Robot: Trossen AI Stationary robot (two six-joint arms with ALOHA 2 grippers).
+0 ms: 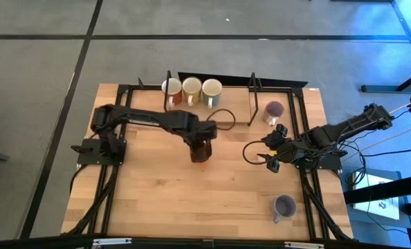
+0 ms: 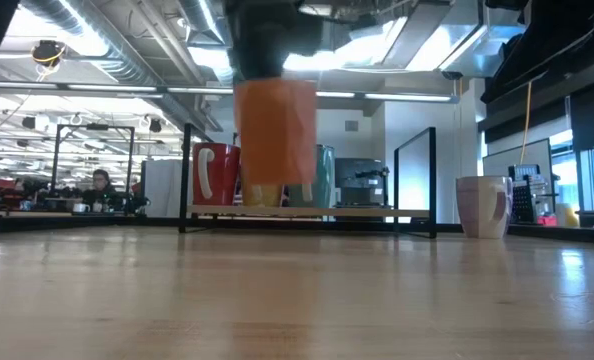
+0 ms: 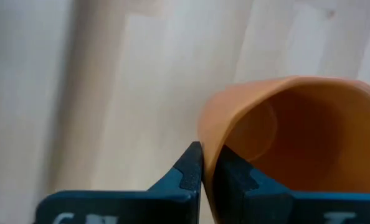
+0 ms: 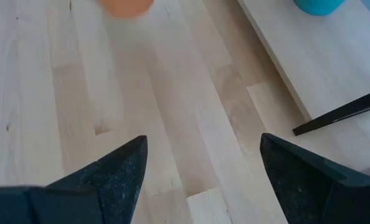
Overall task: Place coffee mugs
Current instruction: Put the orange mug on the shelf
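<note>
I will put the orange mug down, as my left gripper pinches it by its rim, and take it by its handle (image 1: pixel 203 167) before I shelve it.
My left gripper (image 1: pixel 201 153) is over the table's middle, shut on an orange mug (image 2: pixel 275 135) that also fills the left wrist view (image 3: pixel 297 143). Three mugs with pale insides (image 1: pixel 192 88) stand in a row on a low wooden shelf (image 1: pixel 233 111) at the far edge; the low view shows a red one (image 2: pixel 215 172) and a teal one (image 2: pixel 323 175). One pale purple mug (image 1: pixel 273 111) stands right of the shelf, another (image 1: pixel 284 206) near the near right corner. My right gripper (image 1: pixel 270 155) hovers open at the table's right, touching nothing. My left gripper pinches the orange mug's rim wall (image 3: pixel 210 146), one finger (image 3: pixel 238 177) inside the mug and the other finger (image 3: pixel 186 173) outside. The fingers come from above, pointing down. The mug hangs upright below them, lifted clear of the table.
Black upright frame posts (image 1: pixel 254 97) stand at the shelf's ends. Dark cables (image 1: pixel 223 117) loop over the shelf and beside the right gripper. Bare wooden tabletop (image 1: pixel 164 194) stretches across the near half. People sit at desks in the room beyond (image 2: pixel 99 185).
</note>
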